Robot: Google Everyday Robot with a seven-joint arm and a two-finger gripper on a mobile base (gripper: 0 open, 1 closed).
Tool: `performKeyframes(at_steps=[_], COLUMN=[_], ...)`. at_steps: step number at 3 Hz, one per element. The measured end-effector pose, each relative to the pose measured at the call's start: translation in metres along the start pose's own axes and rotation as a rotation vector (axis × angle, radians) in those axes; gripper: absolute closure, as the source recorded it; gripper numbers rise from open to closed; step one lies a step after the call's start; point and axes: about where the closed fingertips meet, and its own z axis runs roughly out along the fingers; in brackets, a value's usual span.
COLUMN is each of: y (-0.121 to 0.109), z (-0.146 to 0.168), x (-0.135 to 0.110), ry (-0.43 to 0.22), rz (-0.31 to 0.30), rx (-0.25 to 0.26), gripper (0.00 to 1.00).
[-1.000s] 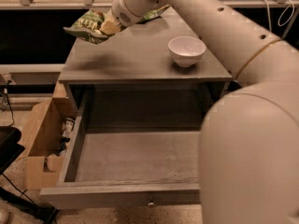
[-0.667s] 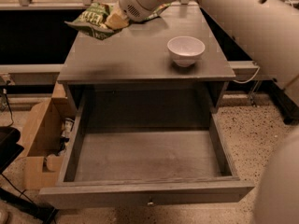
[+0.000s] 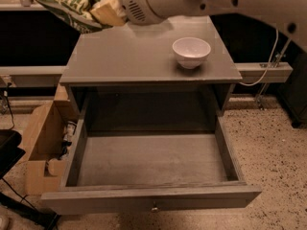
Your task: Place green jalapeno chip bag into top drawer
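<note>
My gripper has the green jalapeno chip bag. It will let go of the bag near the middle of the open top drawer's bottom point(image 3: 157, 138).
The green jalapeno chip bag point(image 3: 72, 1), dull olive-green with pale lettering, hangs in the air at the top left, above the cabinet's back left corner. My gripper point(image 3: 106, 11) is shut on the bag's right end, its yellowish fingers point(image 3: 112, 14) pinching the foil. The white arm runs off to the upper right. The top drawer point(image 3: 148, 198) is pulled wide open at the bottom of the view, with a small metal knob on its front panel. Its inside holds nothing.
A white bowl point(image 3: 191, 51) stands on the grey cabinet top point(image 3: 120, 56), right of centre. An open cardboard box point(image 3: 43, 152) with small items sits on the floor left of the drawer. A white cable point(image 3: 268, 56) hangs at the right.
The arm has lifted and swung up and away, clearing the right side of the view. The bag stays held in the gripper and now sits higher and closer at the top left.
</note>
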Motion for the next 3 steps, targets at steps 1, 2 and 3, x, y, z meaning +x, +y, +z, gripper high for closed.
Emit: performKeyframes(at_steps=[1, 2, 3], y=[0.051, 0.1, 0.108], z=[0.002, 0.017, -0.006], x=[0.029, 0.143, 0.286], ry=[-0.039, 0.027, 0.121], rz=[0.02, 0.212, 0.489], rx=[0.001, -0.072, -0.046], gripper=[1.0, 1.0, 1.0])
